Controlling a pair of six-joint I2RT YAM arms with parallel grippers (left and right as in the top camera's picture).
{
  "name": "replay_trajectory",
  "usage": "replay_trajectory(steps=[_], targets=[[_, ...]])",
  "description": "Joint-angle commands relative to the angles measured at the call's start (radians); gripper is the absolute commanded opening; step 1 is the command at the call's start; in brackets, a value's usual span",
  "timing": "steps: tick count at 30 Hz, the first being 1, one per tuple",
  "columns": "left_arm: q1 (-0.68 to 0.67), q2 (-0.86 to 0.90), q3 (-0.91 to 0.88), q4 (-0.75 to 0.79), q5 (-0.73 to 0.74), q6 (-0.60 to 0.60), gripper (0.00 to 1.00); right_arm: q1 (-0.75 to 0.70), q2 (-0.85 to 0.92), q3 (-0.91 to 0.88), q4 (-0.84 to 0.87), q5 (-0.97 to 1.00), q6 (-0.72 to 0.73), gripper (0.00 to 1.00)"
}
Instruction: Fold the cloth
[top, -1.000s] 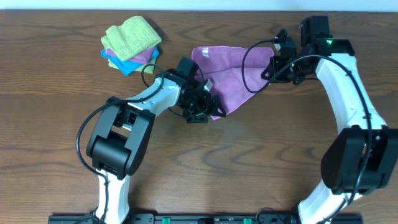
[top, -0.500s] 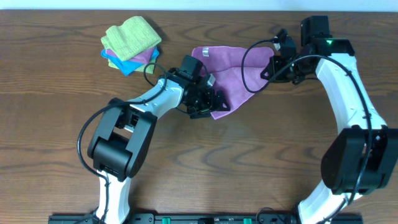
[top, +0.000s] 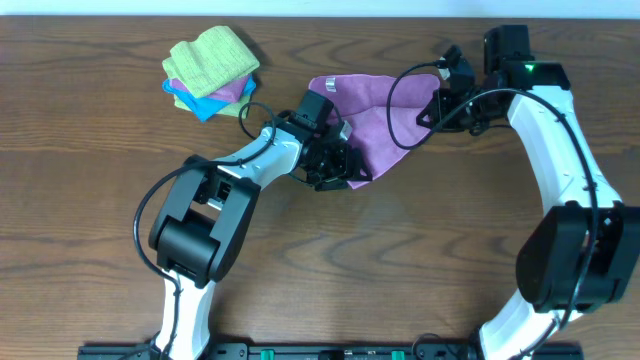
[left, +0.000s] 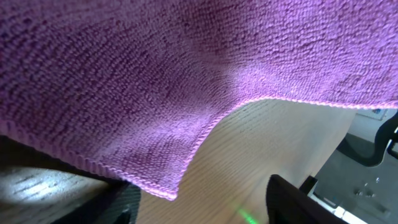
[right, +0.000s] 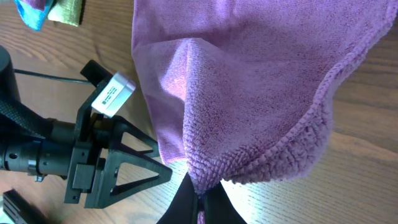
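The purple cloth sags in folds with its near corner hanging loose, so next my left gripper pinches that corner (left: 165, 185) and spreads the cloth flat before folding.
A purple cloth (top: 375, 120) lies on the wooden table at the back centre, partly lifted. My right gripper (top: 437, 100) is shut on its right corner; in the right wrist view the cloth (right: 249, 81) bunches into the closed jaws (right: 200, 193). My left gripper (top: 340, 165) is at the cloth's lower left edge, partly under it. In the left wrist view its fingers (left: 199, 199) stand partly apart, with the cloth (left: 155, 74) draped above them and one hem corner hanging between them. The left gripper also shows in the right wrist view (right: 106, 168).
A stack of folded cloths (top: 210, 68), yellow-green on top with blue and pink under it, lies at the back left; its edge shows in the right wrist view (right: 37, 9). Bare wooden table (top: 400, 260) fills the front.
My left gripper has moved right and slightly back along the cloth's lower edge, pushing that corner to the right. The right arm has not moved.
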Motion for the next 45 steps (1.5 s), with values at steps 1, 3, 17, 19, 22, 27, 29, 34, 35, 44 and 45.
replay_trajectory(steps=[1, 3, 17, 19, 22, 27, 29, 34, 35, 44, 45], targets=[[-0.011, 0.094, -0.035, -0.014, -0.122, 0.005, 0.64, 0.002, 0.005, 0.005, 0.002, -0.03, 0.009, 0.02], [-0.011, 0.094, -0.035, -0.011, -0.145, 0.004, 0.55, 0.002, 0.005, 0.005, 0.002, -0.03, 0.009, 0.02], [-0.028, 0.112, -0.035, 0.007, -0.24, -0.004, 0.71, 0.002, 0.004, 0.005, -0.002, -0.03, 0.009, 0.02], [-0.034, 0.117, -0.035, 0.007, -0.26, -0.008, 0.68, 0.002, 0.003, 0.005, -0.004, -0.03, 0.009, 0.01], [-0.036, 0.124, -0.035, 0.008, -0.273, -0.013, 0.62, 0.002, 0.003, 0.005, -0.008, -0.03, 0.009, 0.01], [-0.036, 0.125, -0.035, 0.018, -0.325, -0.023, 0.54, 0.002, 0.003, 0.005, -0.011, -0.03, 0.009, 0.01], [-0.036, 0.126, -0.035, 0.023, -0.337, -0.031, 0.49, 0.002, 0.003, 0.005, -0.011, -0.03, 0.009, 0.01], [-0.037, 0.126, -0.035, 0.042, -0.352, -0.038, 0.66, 0.002, 0.003, 0.005, -0.014, -0.03, 0.009, 0.02], [-0.037, 0.126, -0.035, 0.045, -0.352, -0.04, 0.72, 0.002, 0.003, 0.005, -0.014, -0.03, 0.009, 0.02], [-0.037, 0.126, -0.035, -0.025, -0.34, -0.05, 0.78, 0.002, 0.003, 0.005, -0.017, -0.03, 0.009, 0.02], [-0.037, 0.126, -0.035, -0.039, -0.339, -0.061, 0.78, 0.002, 0.003, 0.005, -0.017, -0.03, 0.009, 0.02]])
